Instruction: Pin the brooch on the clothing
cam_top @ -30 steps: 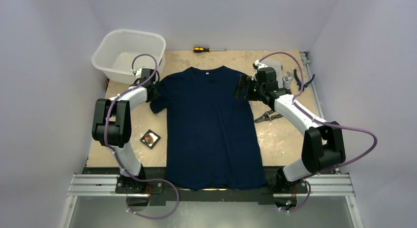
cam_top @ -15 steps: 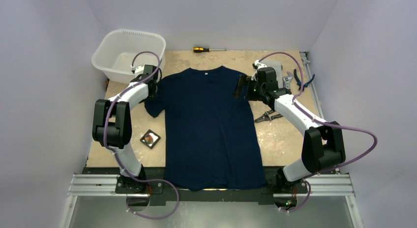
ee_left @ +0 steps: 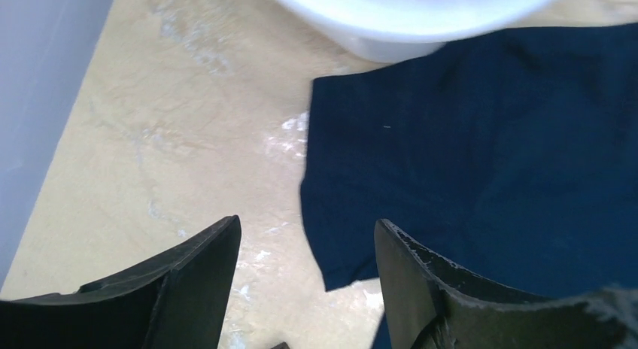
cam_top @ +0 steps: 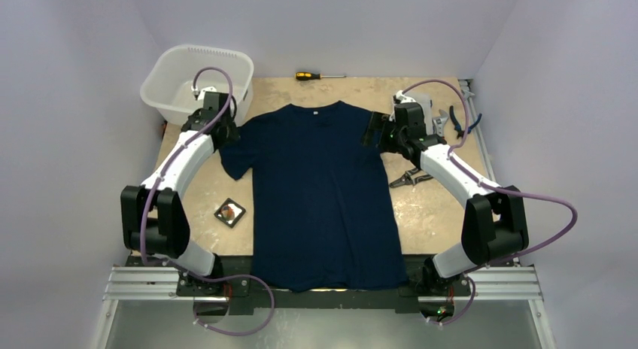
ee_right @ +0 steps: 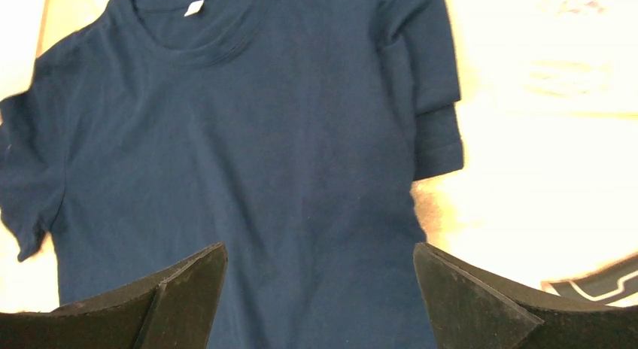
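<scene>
The robot's right gripper will next grab the folded sleeve's loose end [cam_top: 383, 148] [ee_right: 445, 127], on the side of the T-shirt that is closest to the pliers.
The clothing [cam_top: 323, 191], a dark navy T-shirt, lies flat along the middle of the table with its collar at the far end. The brooch [cam_top: 231, 211], small and reddish, sits in a little square black tray [cam_top: 223, 216] left of the shirt. My left gripper [cam_top: 226, 132] hangs open over the tip of the left sleeve [ee_left: 466, 176], with bare table and the sleeve's edge between its fingers. Above the right sleeve my right gripper [cam_top: 373, 131] is wide open and empty. Its wrist view looks down on the shirt [ee_right: 248, 138] and the white collar label [ee_right: 195, 7].
A white plastic tub [cam_top: 197, 82] stands at the far left corner, close behind my left wrist. A screwdriver [cam_top: 316, 76] lies at the back edge. Pliers [cam_top: 410, 177] rest right of the shirt, and more hand tools [cam_top: 455, 119] lie at the far right.
My left gripper opened and let go of the left sleeve, which now lies spread on the table. It drew back toward the tub. The right arm shifted only slightly.
</scene>
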Robot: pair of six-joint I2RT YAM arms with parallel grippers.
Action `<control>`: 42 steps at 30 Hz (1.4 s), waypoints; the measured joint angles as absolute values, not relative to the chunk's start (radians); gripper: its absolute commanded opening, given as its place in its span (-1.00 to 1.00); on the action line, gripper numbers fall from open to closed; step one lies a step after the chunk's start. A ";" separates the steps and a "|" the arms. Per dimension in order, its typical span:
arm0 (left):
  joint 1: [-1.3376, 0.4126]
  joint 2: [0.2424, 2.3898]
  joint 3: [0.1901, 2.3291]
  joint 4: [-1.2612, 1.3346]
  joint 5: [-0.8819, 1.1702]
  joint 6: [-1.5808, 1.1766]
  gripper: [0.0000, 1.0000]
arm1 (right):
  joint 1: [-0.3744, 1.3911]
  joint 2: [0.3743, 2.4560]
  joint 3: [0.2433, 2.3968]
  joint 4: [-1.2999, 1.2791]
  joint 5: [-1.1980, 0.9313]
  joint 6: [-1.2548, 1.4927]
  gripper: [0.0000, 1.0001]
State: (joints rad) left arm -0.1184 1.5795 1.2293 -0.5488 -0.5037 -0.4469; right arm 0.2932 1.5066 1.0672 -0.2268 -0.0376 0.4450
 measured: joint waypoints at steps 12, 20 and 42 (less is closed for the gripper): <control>-0.124 1.352 1.005 -0.468 -0.198 -0.290 0.31 | 0.246 1.652 1.126 -0.194 0.061 0.516 0.16; -0.134 1.354 0.991 -0.439 -0.122 -0.272 0.30 | 0.203 1.857 1.258 -0.179 0.033 0.518 -0.03; -0.157 1.346 0.990 -0.426 -0.107 -0.269 0.29 | 0.030 2.144 1.560 -0.201 -0.027 0.506 -0.06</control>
